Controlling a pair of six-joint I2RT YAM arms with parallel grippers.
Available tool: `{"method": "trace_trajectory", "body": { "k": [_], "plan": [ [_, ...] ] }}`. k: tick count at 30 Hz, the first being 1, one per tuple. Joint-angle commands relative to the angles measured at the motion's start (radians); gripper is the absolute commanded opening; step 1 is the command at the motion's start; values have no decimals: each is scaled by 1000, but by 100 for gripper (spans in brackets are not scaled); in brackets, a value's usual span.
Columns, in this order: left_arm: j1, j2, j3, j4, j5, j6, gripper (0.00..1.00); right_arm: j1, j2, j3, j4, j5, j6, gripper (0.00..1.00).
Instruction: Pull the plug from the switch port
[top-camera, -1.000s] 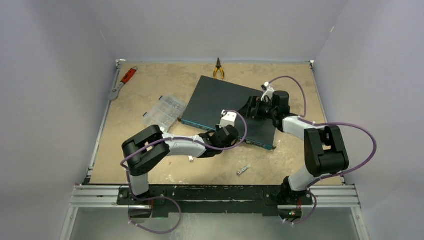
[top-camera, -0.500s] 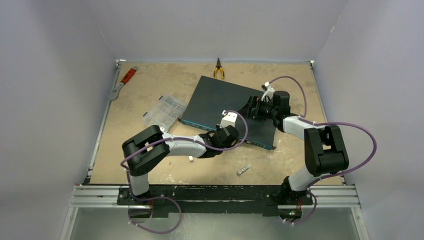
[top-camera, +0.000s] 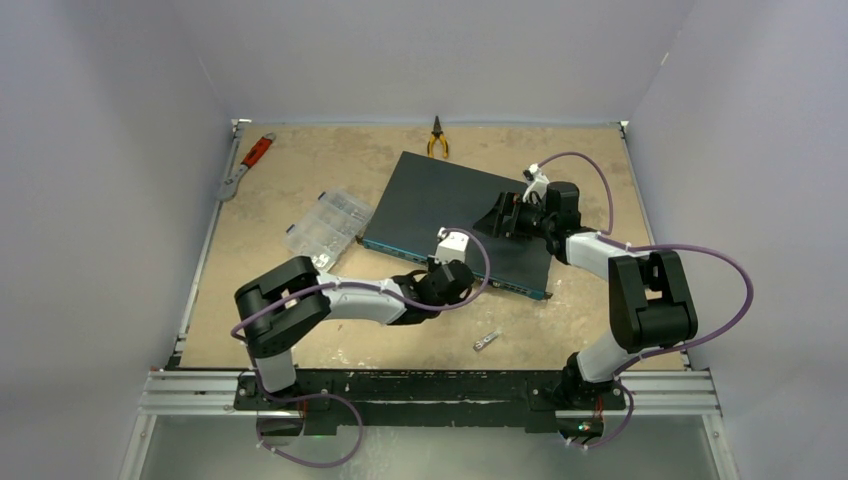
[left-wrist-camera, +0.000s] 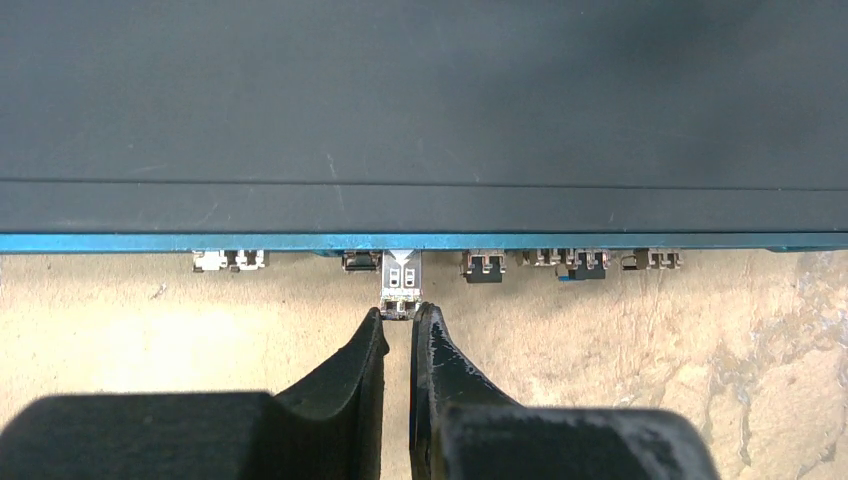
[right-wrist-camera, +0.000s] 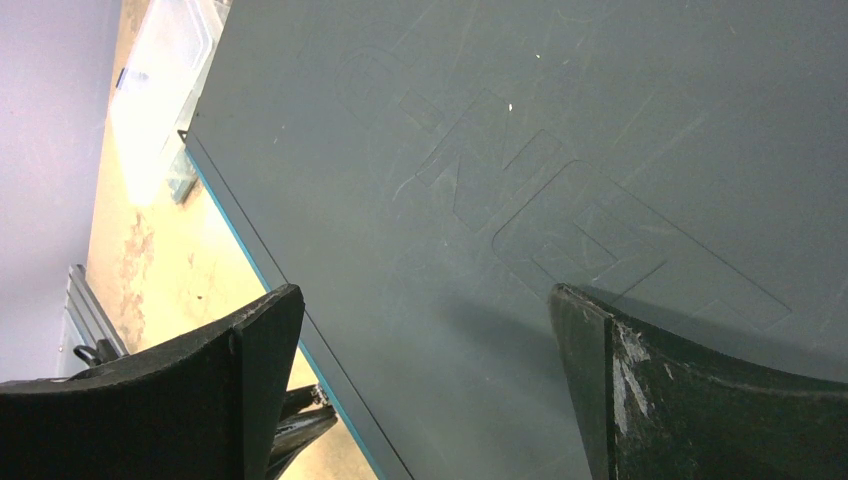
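My left gripper is pinching only the outer end of the silver plug, so I will open it, move closer to the switch and grip the plug's body (left-wrist-camera: 402, 279) before pulling.
The switch (top-camera: 440, 205) is a flat dark-teal box lying askew mid-table, its blue-edged port face (left-wrist-camera: 600, 242) towards the arms. A small silver plug (left-wrist-camera: 401, 285) sticks out of one port, further than its neighbours. My left gripper (left-wrist-camera: 401, 315) is low on the table in front of that face, shut on the plug's outer end with only a thin slit between the fingers. In the top view the left gripper (top-camera: 447, 264) sits under its wrist at the switch's front edge. My right gripper (right-wrist-camera: 422, 295) is open wide, its fingertips down on the switch's top near the right end (top-camera: 505, 215).
A clear compartment box (top-camera: 328, 222) lies left of the switch. Yellow-handled pliers (top-camera: 437, 138) lie at the back edge, and a red-handled wrench (top-camera: 250, 160) at the back left. A small loose connector (top-camera: 486, 340) lies on the table near the front.
The left jaws closed to a thin slit, then the left arm drew back a little towards the near edge. The right arm has not moved.
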Motion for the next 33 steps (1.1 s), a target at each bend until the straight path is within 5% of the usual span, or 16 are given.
{"method": "trace_trajectory", "body": {
  "k": [1,16,20,33],
  "plan": [
    [-34,-107,-39,14,-61,-44,0,-16,78,-62,-219,131,-41,99],
    [-85,-220,-146,-75,-86,-77,0,-16,77,-61,-219,129,-42,99],
    [-84,-194,-98,-98,-96,-63,46,-17,82,-62,-216,128,-43,99],
    [24,0,103,-101,19,7,55,-16,87,-60,-218,123,-44,99]
  ]
}}
